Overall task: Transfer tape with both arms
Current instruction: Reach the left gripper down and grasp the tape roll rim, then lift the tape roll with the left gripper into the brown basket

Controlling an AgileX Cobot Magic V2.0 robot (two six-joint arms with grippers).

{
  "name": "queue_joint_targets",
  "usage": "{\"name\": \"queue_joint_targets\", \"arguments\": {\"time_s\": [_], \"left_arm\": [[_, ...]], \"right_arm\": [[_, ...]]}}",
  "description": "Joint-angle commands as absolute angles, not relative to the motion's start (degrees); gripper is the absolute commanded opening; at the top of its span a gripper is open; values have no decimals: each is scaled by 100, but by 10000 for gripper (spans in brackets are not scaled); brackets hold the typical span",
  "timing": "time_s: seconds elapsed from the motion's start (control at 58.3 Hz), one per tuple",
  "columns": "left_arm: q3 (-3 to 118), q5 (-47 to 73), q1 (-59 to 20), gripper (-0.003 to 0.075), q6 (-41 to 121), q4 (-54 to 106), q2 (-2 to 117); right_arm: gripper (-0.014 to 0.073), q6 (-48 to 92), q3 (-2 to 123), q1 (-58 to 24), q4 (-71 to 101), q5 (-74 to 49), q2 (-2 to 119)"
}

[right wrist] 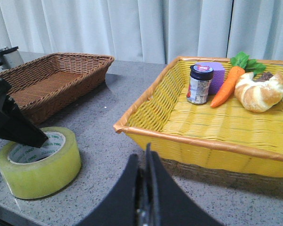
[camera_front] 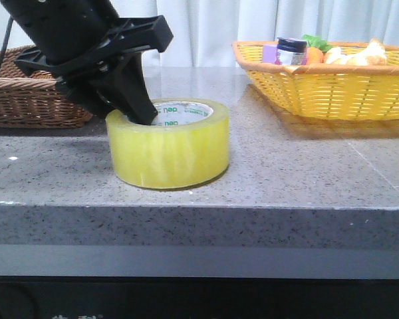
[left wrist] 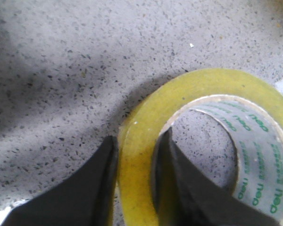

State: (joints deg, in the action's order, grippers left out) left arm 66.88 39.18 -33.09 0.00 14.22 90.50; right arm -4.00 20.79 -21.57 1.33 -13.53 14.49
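Observation:
The tape will lie flat inside the brown wicker basket (camera_front: 36, 68) when my left gripper lets go of it.
The tape (camera_front: 169, 149), a wide translucent yellow roll with a white core and green lettering, lies flat on the grey stone table near its front edge. My left gripper (camera_front: 138, 114) reaches down onto its left rim. In the left wrist view one finger is inside the core and the other outside, both pressed against the tape (left wrist: 212, 82) wall, with the left gripper (left wrist: 137, 143) shut on it. The roll rests on the table. My right gripper (right wrist: 146, 157) is shut and empty, well above the table right of the tape (right wrist: 42, 165).
A yellow wicker basket (camera_front: 332, 93) at back right holds a dark-lidded jar (camera_front: 291, 51), a carrot (right wrist: 226, 84), a bread roll (right wrist: 259, 92) and a purple block. A brown wicker basket (camera_front: 26, 100) stands at back left. The table's front edge (camera_front: 199, 206) is just before the roll.

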Motion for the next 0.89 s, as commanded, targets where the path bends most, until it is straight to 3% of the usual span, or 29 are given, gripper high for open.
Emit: {"name": "queue_joint_targets", "arguments": {"time_s": [0.0,0.223,0.446,0.617,0.874], "left_arm": [[6879,3727,-3349,-19,-85,1440,8857],[7368,3975,-3349,-20,-85,1372,8857],[8780,4786,-3105,-20,-85,757,8857],[9565,4670,-2356,-20,-85,643,8857],[9670,4346,-900,-20,-85,620,9182]], "right_arm": [[-89,-397,2214,-2122,59,-816,1491],[-89,-397,2214,-2122,59,-816,1491],[-89,-397,2214,-2122,59,-775,1491],[-89,-397,2214,-2122,59,-775,1491],[-89,-397,2214,-2122,59,-775,1491]]}}
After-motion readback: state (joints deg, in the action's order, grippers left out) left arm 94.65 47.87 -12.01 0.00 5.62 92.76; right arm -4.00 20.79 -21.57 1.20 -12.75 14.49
